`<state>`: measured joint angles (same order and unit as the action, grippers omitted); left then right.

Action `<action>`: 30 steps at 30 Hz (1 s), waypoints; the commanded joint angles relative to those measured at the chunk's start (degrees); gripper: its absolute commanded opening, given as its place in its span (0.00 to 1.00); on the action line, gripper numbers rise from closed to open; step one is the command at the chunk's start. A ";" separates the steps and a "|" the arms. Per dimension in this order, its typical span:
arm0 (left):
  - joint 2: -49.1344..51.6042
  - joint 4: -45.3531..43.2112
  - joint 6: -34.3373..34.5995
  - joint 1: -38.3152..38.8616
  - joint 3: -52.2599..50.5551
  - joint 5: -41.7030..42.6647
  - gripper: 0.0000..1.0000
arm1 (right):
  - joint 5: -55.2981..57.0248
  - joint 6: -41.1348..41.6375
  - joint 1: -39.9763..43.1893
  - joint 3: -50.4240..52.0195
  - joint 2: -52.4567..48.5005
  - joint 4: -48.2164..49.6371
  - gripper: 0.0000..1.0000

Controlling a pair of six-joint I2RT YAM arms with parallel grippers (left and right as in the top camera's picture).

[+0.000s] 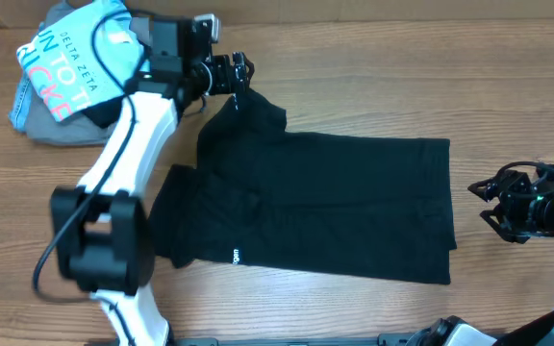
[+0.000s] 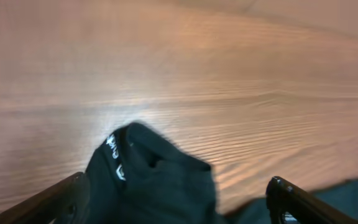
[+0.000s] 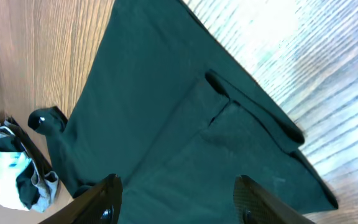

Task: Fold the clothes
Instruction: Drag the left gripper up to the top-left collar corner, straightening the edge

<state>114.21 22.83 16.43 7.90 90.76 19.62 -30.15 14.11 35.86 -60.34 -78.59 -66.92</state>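
Note:
I will close my left gripper on the bunched-up back corner (image 1: 242,111) (image 2: 162,198) of the black T-shirt, the corner nearest the light blue printed shirt.
The clothes, a black T-shirt (image 1: 335,202), lie spread across the middle of the table, partly folded, with a small white logo (image 1: 236,256) near the front edge. At the back left a corner of the shirt (image 1: 253,111) is bunched up. My left gripper (image 1: 243,75) hovers at that corner. In the left wrist view the left gripper (image 2: 178,180) stands open, and the bunched black cloth (image 2: 160,180) with its white tag (image 2: 118,168) lies loose between the fingers. My right gripper (image 1: 479,204) is just off the shirt's right edge, open (image 3: 176,182) and holding nothing.
A light blue printed shirt (image 1: 61,67) lies on a grey garment (image 1: 56,130) at the back left corner, right behind the left arm (image 1: 123,163). Bare wooden table (image 1: 402,86) shows behind and in front of the black shirt.

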 commanded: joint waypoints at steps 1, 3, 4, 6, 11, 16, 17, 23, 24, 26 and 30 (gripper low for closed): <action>8.48 -2.51 5.07 0.59 0.17 1.64 0.88 | -0.81 -0.70 -0.11 -1.20 0.85 -0.79 0.61; 11.10 -5.46 5.05 0.90 0.17 3.04 0.88 | -0.81 -0.70 -0.11 -1.16 0.85 -1.16 0.61; 12.15 -7.06 5.05 1.14 0.17 3.19 0.88 | -0.79 -0.70 -0.11 -1.16 0.85 -1.33 0.61; 13.35 -8.98 4.96 1.62 0.17 2.51 0.89 | -0.79 -0.70 -0.11 -1.16 0.85 -1.70 0.61; 15.47 -10.29 2.75 2.80 0.17 -0.90 0.87 | -0.35 -0.90 -0.11 -1.14 0.85 -2.93 0.61; 16.50 -10.29 1.57 3.78 0.15 -3.13 0.55 | 0.50 -0.90 -0.11 -1.14 0.85 -3.56 0.60; 16.50 -10.58 1.60 3.78 0.15 -3.08 0.45 | 0.52 -0.90 -0.11 -1.14 0.85 -3.72 0.61; 16.22 -10.60 1.86 3.32 0.26 -1.20 0.09 | 0.55 -1.14 -0.11 -1.14 0.85 -4.39 0.60; 16.06 -10.60 1.84 3.13 0.33 -0.02 0.08 | 0.55 -1.68 -0.11 -1.14 0.85 -4.39 0.60; 15.17 -9.46 1.84 2.67 0.74 1.25 0.04 | 0.66 -2.21 -0.11 -1.14 0.85 -4.13 0.60; 11.76 -2.86 1.05 1.86 2.71 0.92 0.04 | 0.94 -2.16 -0.11 -1.14 0.85 -1.95 0.60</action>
<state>129.75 16.95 18.92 10.72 91.07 19.16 -29.58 12.93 35.86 -60.34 -78.61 -70.26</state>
